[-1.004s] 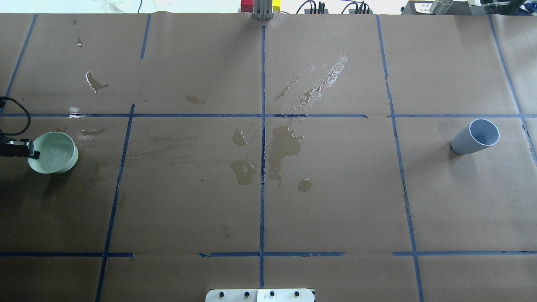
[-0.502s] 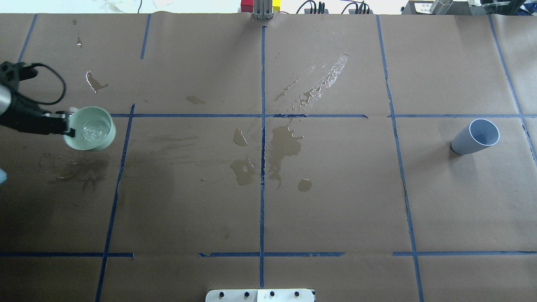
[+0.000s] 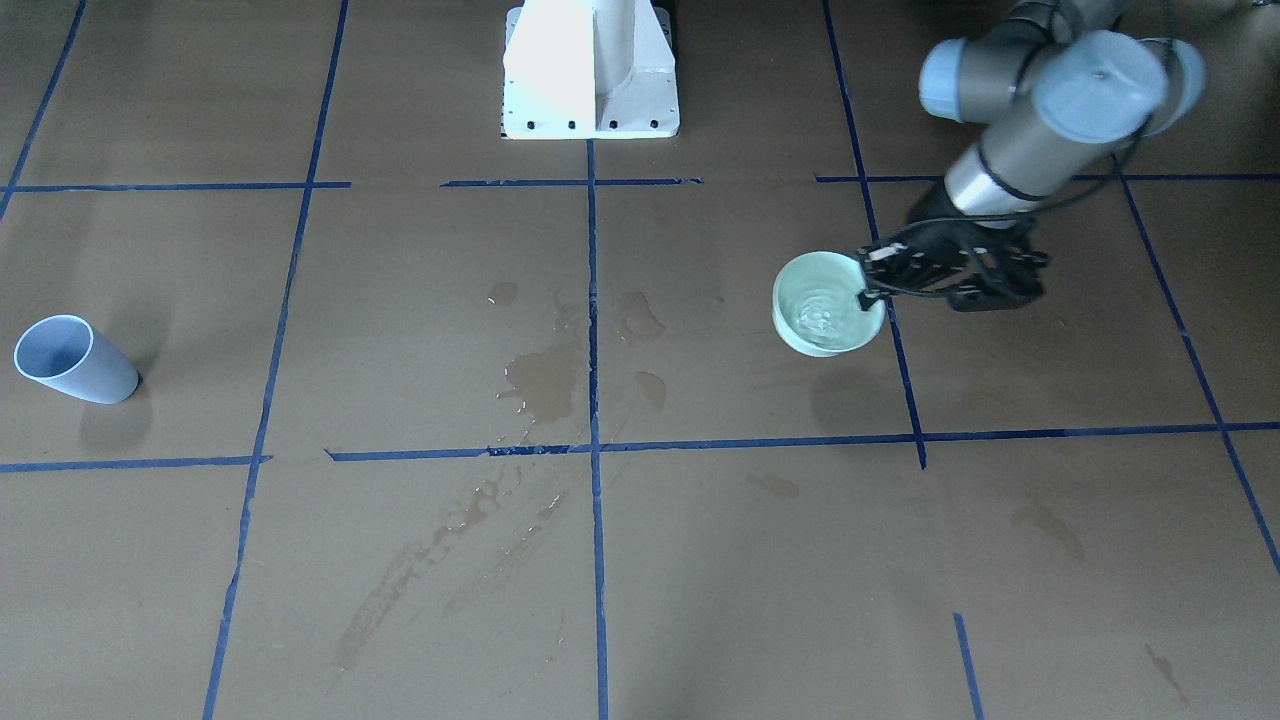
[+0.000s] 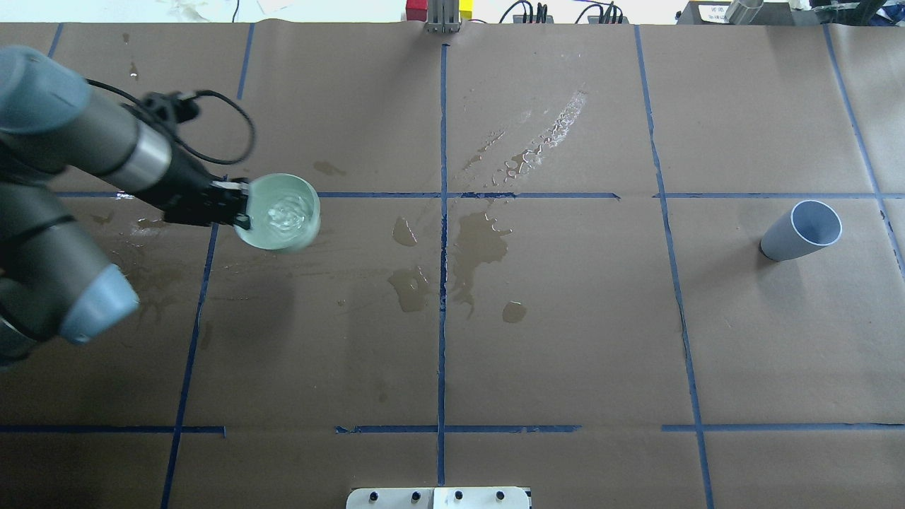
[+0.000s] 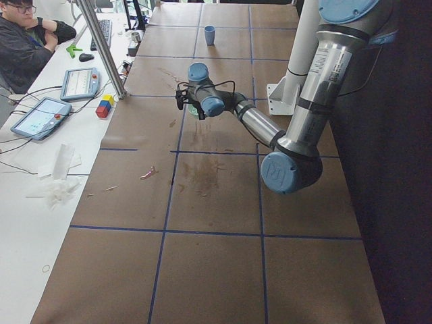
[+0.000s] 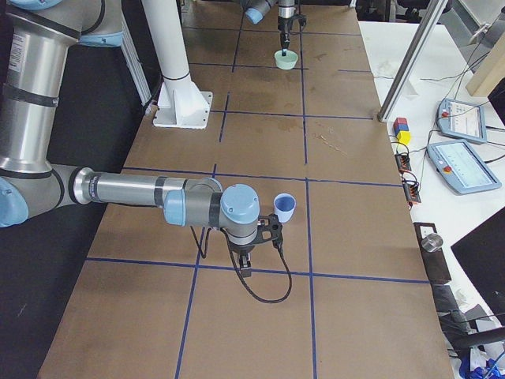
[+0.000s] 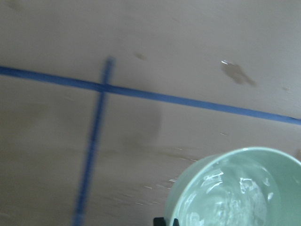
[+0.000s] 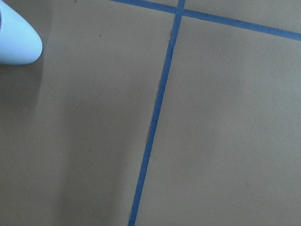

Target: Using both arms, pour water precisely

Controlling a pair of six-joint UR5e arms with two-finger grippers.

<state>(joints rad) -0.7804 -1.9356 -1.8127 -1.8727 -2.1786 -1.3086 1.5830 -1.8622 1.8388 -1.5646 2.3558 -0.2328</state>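
The middle blue tape line (image 3: 589,322) is between the wet stains. Next, my left gripper lets go of the pale green bowl on it.
My left gripper (image 4: 242,212) is shut on the rim of a pale green bowl (image 4: 305,227), which hangs level above the table, left of centre. The water (image 4: 283,211) in it is rippling. The front-facing view shows the same grip (image 3: 868,290) on the bowl (image 3: 800,335) with its shadow below. In the left wrist view the water (image 7: 235,197) shines inside the bowl. A blue-grey cup (image 4: 802,239) stands upright at the far right. My right gripper (image 6: 245,267) shows only in the exterior right view, near the cup (image 6: 284,207), so I cannot tell its state.
Dark wet stains (image 4: 481,240) spread around the table's centre, with a glossy smear (image 4: 544,138) farther back. Blue tape lines cross the brown paper. The white pedestal (image 3: 590,70) stands at the robot's side. A person (image 5: 27,40) sits at the side bench with tablets.
My left arm has lifted the bowl from the table's far left edge and carried it right, toward the centre. The water now ripples. The cup has not moved.
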